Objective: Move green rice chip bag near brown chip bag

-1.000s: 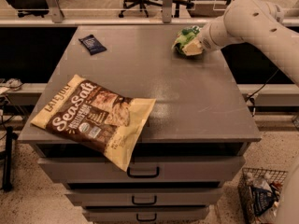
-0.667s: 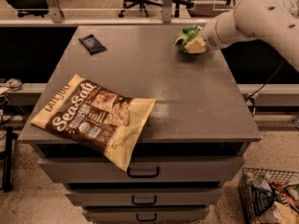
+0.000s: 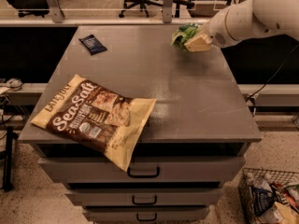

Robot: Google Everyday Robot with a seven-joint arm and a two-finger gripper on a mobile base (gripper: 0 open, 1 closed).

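Observation:
My gripper needs to let go of the green rice chip bag just behind the brown chip bag's corner (image 3: 150,82), in the middle of the cabinet top.
The green rice chip bag (image 3: 183,33) is at the far right of the grey cabinet top, crumpled in my gripper (image 3: 192,39), which is shut on it; the white arm comes in from the upper right. The bag looks held just above the surface. The brown chip bag (image 3: 96,115) with white "Sea Salt" lettering lies flat at the front left of the top, its corner hanging over the front edge. The two bags are far apart.
A small dark blue packet (image 3: 92,44) lies at the back left of the cabinet top (image 3: 187,101). Drawers are below the front edge. A wire basket (image 3: 271,195) with items stands on the floor at the lower right. Office chairs stand behind.
The gripper with the green bag has shifted slightly; the bag looks lifted a little off the top. The brown bag and blue packet have not moved.

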